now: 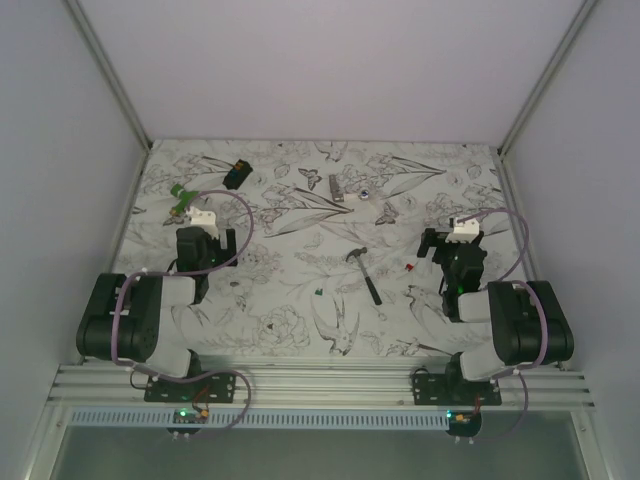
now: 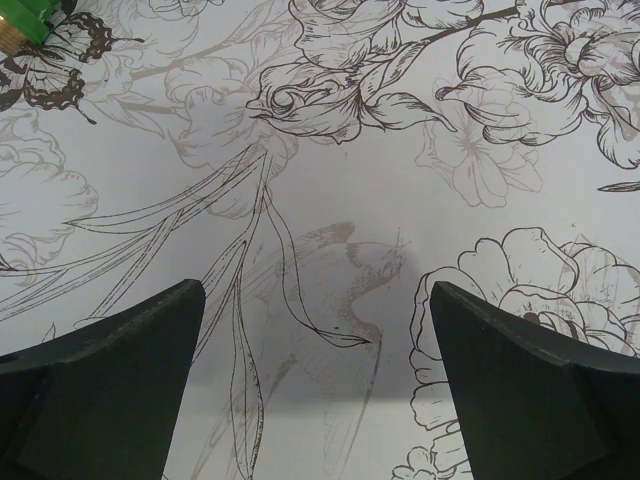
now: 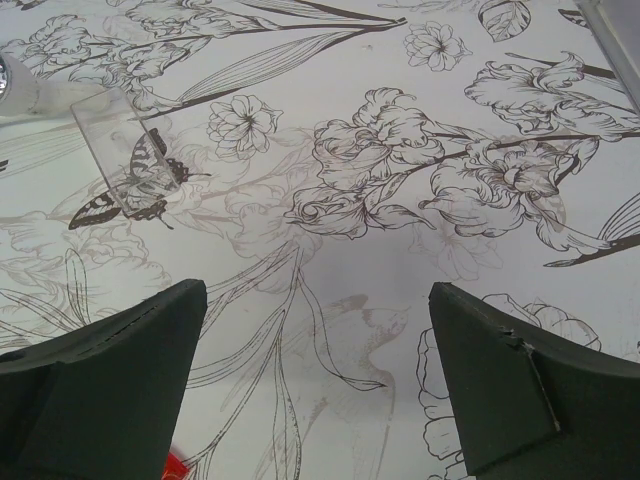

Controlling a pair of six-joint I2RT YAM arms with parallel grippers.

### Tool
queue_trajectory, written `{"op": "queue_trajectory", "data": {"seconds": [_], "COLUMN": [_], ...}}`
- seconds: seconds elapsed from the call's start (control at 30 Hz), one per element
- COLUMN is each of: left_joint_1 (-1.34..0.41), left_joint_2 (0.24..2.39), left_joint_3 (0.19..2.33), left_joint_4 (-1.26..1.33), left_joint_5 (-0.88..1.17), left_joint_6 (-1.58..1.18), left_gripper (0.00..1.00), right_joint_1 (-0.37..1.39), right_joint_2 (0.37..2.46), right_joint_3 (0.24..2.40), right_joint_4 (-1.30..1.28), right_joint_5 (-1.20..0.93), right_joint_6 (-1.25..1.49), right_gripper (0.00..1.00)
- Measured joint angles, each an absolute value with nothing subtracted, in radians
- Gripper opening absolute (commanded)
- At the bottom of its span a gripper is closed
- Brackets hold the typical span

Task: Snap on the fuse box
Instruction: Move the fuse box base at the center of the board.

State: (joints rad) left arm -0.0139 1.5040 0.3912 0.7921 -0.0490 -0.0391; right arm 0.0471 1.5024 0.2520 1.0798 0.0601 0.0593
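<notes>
The black fuse box lying beyond it should be next for my left gripper to go to and close across the fuse box's long sides (image 1: 237, 175).
The fuse box (image 1: 238, 173), a small black box with an orange mark, lies at the far left of the flower-printed table (image 1: 300, 320). It shows in neither wrist view. My left gripper (image 1: 205, 238) hovers nearer than the box, open and empty; in the left wrist view (image 2: 315, 300) only the printed table shows between its jaws. My right gripper (image 1: 450, 248) is at the right side, open and empty, also over bare table in the right wrist view (image 3: 317, 300).
A black-handled hammer (image 1: 365, 272) lies mid-table. A grey metal piece (image 1: 337, 188) and a clear plastic piece (image 1: 388, 211) (image 3: 120, 150) lie farther back. A green part (image 1: 181, 197) (image 2: 25, 15) sits far left. A small red bit (image 1: 409, 267) (image 3: 172, 462) lies by the right gripper.
</notes>
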Motion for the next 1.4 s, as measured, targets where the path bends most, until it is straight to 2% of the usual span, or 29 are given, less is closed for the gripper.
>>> {"op": "queue_trajectory", "data": {"seconds": [0.5, 0.6, 0.7, 0.83, 1.0, 1.2, 1.4], "left_joint_1": [-0.014, -0.014, -0.014, -0.012, -0.004, 0.019, 0.030], "left_joint_2": [1.504, 1.487, 1.444, 1.381, 1.390, 1.593, 1.869], "left_joint_3": [0.392, 0.407, 0.458, 0.557, 0.734, 1.039, 1.331], "left_joint_4": [0.786, 0.720, 0.619, 0.501, 0.359, 0.233, 0.111], "left_joint_5": [-0.046, -0.050, -0.059, -0.086, -0.080, -0.030, 0.065], "left_joint_6": [-0.036, -0.036, -0.038, -0.068, -0.105, -0.110, -0.088], "left_gripper": [1.00, 1.00, 1.00, 1.00, 1.00, 1.00, 0.95], "right_joint_1": [0.047, 0.047, 0.047, 0.047, 0.047, 0.047, 0.050], "right_joint_2": [1.502, 1.501, 1.472, 1.407, 1.299, 1.265, 1.262], "right_joint_3": [0.252, 0.253, 0.296, 0.467, 0.569, 0.597, 0.590], "right_joint_4": [1.079, 1.073, 0.957, 0.728, 0.567, 0.413, 0.369], "right_joint_5": [0.060, 0.057, 0.052, 0.025, -0.031, -0.135, -0.209], "right_joint_6": [0.059, 0.059, 0.059, 0.060, 0.061, 0.072, 0.095], "right_gripper": [1.00, 1.00, 1.00, 1.00, 1.00, 1.00, 1.00]}}
